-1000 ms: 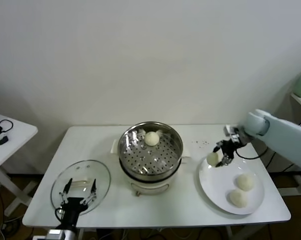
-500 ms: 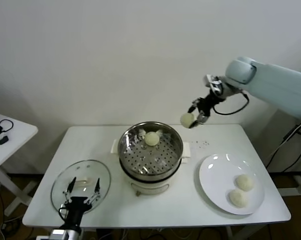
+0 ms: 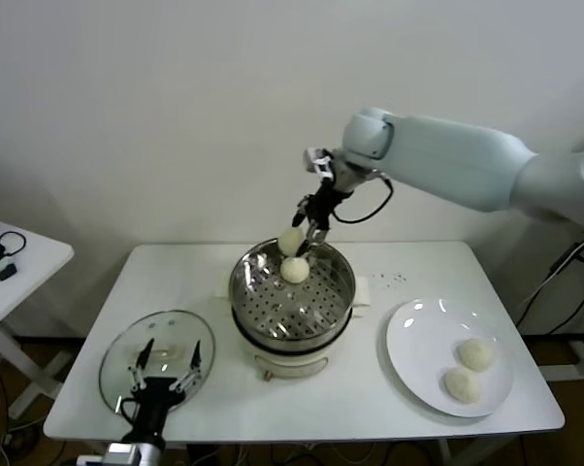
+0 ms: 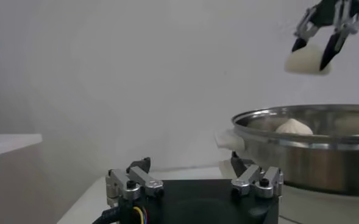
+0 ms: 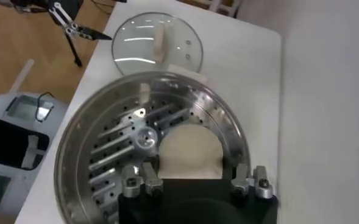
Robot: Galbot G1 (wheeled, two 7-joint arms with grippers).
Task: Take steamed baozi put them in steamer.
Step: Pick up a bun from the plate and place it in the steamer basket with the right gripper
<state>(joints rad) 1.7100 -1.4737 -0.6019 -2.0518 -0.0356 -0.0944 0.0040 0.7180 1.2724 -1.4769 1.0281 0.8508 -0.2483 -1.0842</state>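
Note:
The robot's right gripper will set the baozi down on the steamer tray's side [image 3: 266, 298] [image 5: 166, 114] nearest the glass lid.
My right gripper [image 3: 301, 233] is shut on a cream-white baozi [image 3: 290, 241] and holds it in the air over the far rim of the steamer [image 3: 292, 291]. The held baozi fills the space between the fingers in the right wrist view [image 5: 189, 152], with the perforated tray [image 5: 115, 152] below it. One baozi [image 3: 294, 270] lies on the tray at the far side. Two more baozi [image 3: 474, 353] [image 3: 463, 385] lie on the white plate [image 3: 423, 349] at the right. My left gripper [image 3: 164, 374] is open and empty, parked over the glass lid at the front left.
The round glass lid [image 3: 156, 359] lies on the white table [image 3: 370, 408] left of the steamer; it also shows in the right wrist view [image 5: 155, 42]. A small side table [image 3: 16, 262] with a black cable stands at the far left. A wall is close behind.
My right gripper has carried the baozi from beside the plate up and leftwards, to over the steamer's far rim. The left arm has hardly moved.

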